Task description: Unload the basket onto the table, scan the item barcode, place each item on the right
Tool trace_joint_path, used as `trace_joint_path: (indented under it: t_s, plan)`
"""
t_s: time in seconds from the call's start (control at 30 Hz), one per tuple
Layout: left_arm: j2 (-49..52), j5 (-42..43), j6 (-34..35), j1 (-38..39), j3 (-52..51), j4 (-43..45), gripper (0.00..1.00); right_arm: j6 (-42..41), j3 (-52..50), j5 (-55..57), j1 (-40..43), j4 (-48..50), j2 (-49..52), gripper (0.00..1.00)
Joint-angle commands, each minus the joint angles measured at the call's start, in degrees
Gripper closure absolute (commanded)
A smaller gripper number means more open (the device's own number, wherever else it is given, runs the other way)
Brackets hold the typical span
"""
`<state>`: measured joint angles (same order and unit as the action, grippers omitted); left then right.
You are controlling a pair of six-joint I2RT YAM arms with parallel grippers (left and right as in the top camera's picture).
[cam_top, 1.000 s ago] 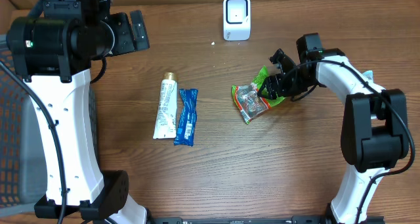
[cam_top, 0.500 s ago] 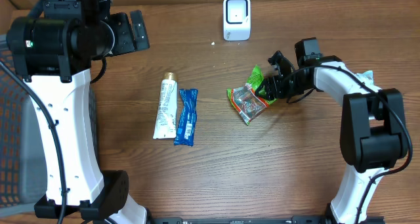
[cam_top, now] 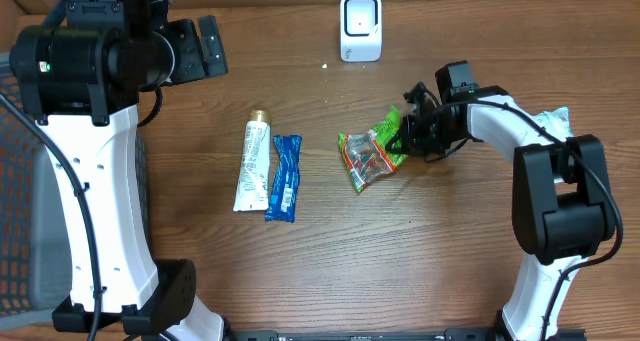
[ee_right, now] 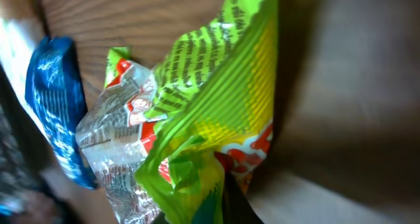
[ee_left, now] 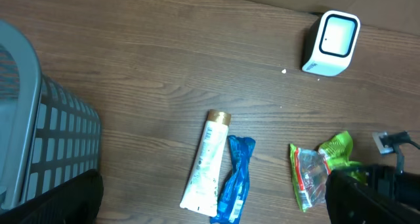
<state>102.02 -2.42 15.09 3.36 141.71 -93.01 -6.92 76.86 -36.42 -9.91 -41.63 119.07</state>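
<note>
Next, my right gripper lays the snack packet flat and takes hold again of its green part [cam_top: 383, 134] before scanning, because the packet's green end is bunched up and crumpled in it.
A green and clear snack packet [cam_top: 368, 151] lies right of the table's centre. My right gripper [cam_top: 410, 131] is shut on its green right end, which fills the right wrist view as crumpled foil [ee_right: 216, 106] pinched at the bottom. The white barcode scanner [cam_top: 361, 26] stands at the back centre, apart from the packet, and shows in the left wrist view too [ee_left: 331, 43]. High at the left, my left gripper [cam_top: 211, 46] hangs open and holds nothing; its dark fingertips [ee_left: 56, 198] frame the bottom corners of its own view.
A white tube [cam_top: 252, 165] with a gold cap and a blue packet [cam_top: 284, 177] lie side by side left of centre. A grey basket [ee_left: 39, 138] stands at the table's left edge. Something pale blue [cam_top: 556, 116] lies behind the right arm.
My right gripper has closed on the green packet's end and shifted left and slightly to the front, dragging the packet with it. The left arm has not moved.
</note>
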Motion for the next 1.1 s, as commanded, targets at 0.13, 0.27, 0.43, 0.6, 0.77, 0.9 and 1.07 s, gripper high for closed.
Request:
trace_joint_path:
  t_s: [0.13,0.27,0.43,0.6,0.77,0.9,1.07]
  plan:
    - [-0.09,-0.57,0.79,0.04,-0.15,0.2,0.0,-14.82,-0.66,8.39,0.31,-8.41,0.63,0.82]
    - [-0.09,-0.57,0.79,0.04,-0.15,0.2,0.0,-5.79,-0.66,8.59,0.0,-7.34,0.63,0.14]
    - [-0.09,-0.57,0.79,0.04,-0.15,0.2,0.0,-1.11,-0.68,9.44,0.0,-1.99,0.63,0.07]
    - [-0.09,-0.57,0.79,0.04,-0.15,0.2,0.0,0.5,-0.7,9.66,-0.63,2.45,0.66,0.11]
    - [-0.09,-0.57,0.79,0.04,-0.15,0.22,0.0,4.48,-1.22,9.68,-3.04,0.85,0.66,0.18]
    - [-0.09,-0.57,0.79,0.04,-0.15,0.2,0.0,5.53,-3.45,9.86,-5.42,-0.13,0.66,0.22]
    - [-0.09,-0.57,0.79,0.04,-0.15,0.2,0.0,5.44,-6.91,9.84,-6.49,-0.17,0.66,0.45]
